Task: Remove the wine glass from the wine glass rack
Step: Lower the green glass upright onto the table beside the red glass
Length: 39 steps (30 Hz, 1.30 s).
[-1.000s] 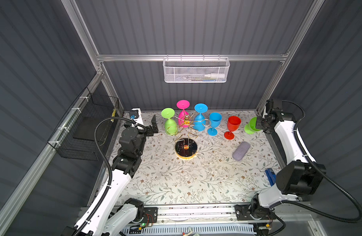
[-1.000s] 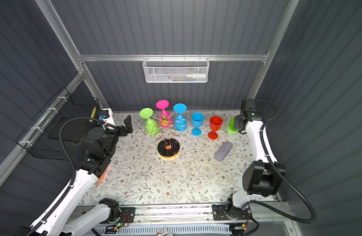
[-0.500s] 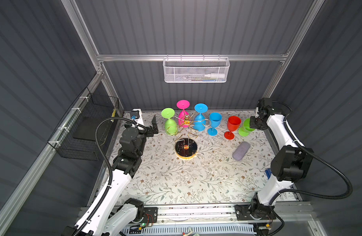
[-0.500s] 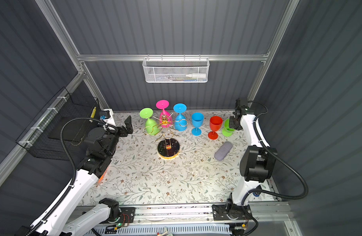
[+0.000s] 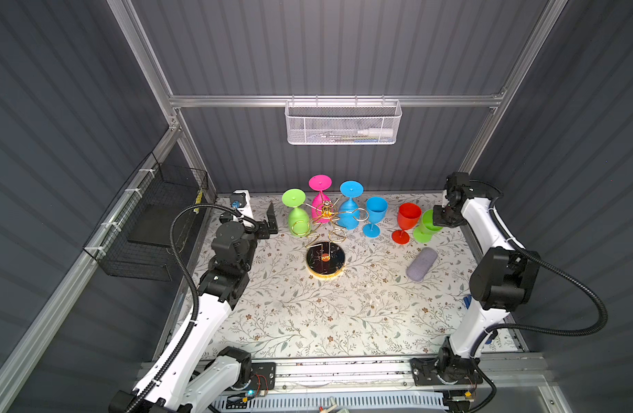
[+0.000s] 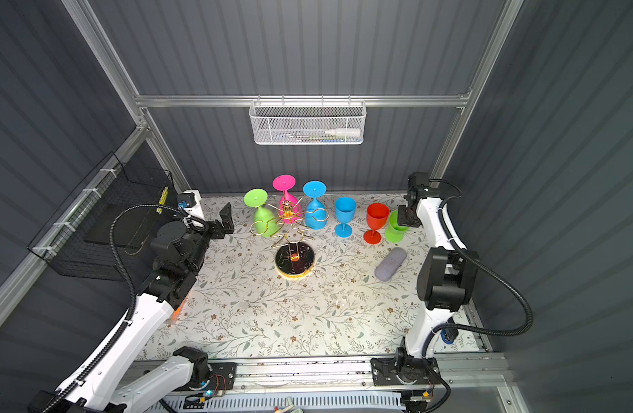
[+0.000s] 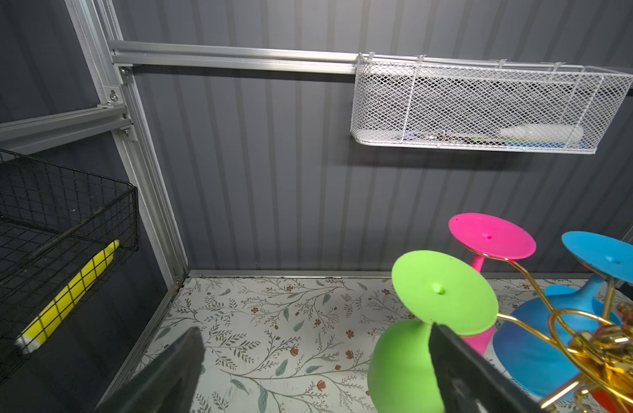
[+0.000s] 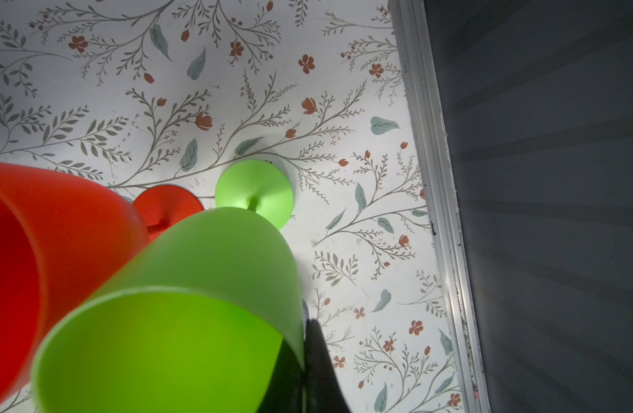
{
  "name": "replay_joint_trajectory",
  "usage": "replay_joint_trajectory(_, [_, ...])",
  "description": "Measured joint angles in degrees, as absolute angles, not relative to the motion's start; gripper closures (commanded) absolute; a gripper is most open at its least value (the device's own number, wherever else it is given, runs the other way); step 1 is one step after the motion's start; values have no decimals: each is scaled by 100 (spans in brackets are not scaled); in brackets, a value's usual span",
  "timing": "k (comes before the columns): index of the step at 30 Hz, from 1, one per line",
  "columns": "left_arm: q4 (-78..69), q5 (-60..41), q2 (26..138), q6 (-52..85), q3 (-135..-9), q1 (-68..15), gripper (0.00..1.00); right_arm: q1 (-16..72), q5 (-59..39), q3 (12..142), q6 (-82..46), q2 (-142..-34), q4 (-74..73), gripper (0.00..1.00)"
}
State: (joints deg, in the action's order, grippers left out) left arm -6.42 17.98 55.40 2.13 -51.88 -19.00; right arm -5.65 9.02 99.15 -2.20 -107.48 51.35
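Note:
My right gripper will put the green wine glass, now upright beside the red glass, down on the floral mat (image 5: 426,241) (image 8: 274,221) between the red glass and the grey case and let it go.
The gold wire wine glass rack (image 5: 325,219) (image 6: 288,219) stands on its round black base (image 5: 325,263). A green (image 5: 296,214) (image 7: 408,361), a pink (image 5: 319,200) and a blue wine glass (image 5: 349,211) hang upside down on it. My left gripper (image 5: 269,224) (image 7: 315,375) is open and empty, just left of the hanging green glass. My right gripper (image 5: 439,217) (image 8: 308,368) is shut on the rim of an upright green wine glass (image 5: 426,226) (image 8: 186,293) beside the red glass (image 5: 408,219). Its foot (image 8: 254,193) is at the mat; contact is unclear.
An upright blue glass (image 5: 375,214) stands right of the rack. A grey case (image 5: 421,264) lies on the floral mat. A white mesh basket (image 5: 343,123) hangs on the back wall, a black wire basket (image 5: 157,221) on the left wall.
My right gripper has carried the green glass leftward from the right wall and slightly down, to beside the red glass. The left arm has stayed still.

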Motion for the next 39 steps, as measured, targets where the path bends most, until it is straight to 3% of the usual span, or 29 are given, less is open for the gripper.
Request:
replay_joint_trajectory(14, [-642, 1712, 5618, 213, -5188, -1863, 0, -471, 895, 10405, -123, -10927, 5728, 97])
replay_joint_trajectory(22, [-642, 1647, 5653, 213, -5188, -1846, 0, -460, 923, 10444, -97, -11067, 5837, 90])
replay_joint_trajectory(39, [-639, 1559, 5655, 213, -5190, -1826, 0, -558, 967, 10519, -99, -11072, 5881, 92])
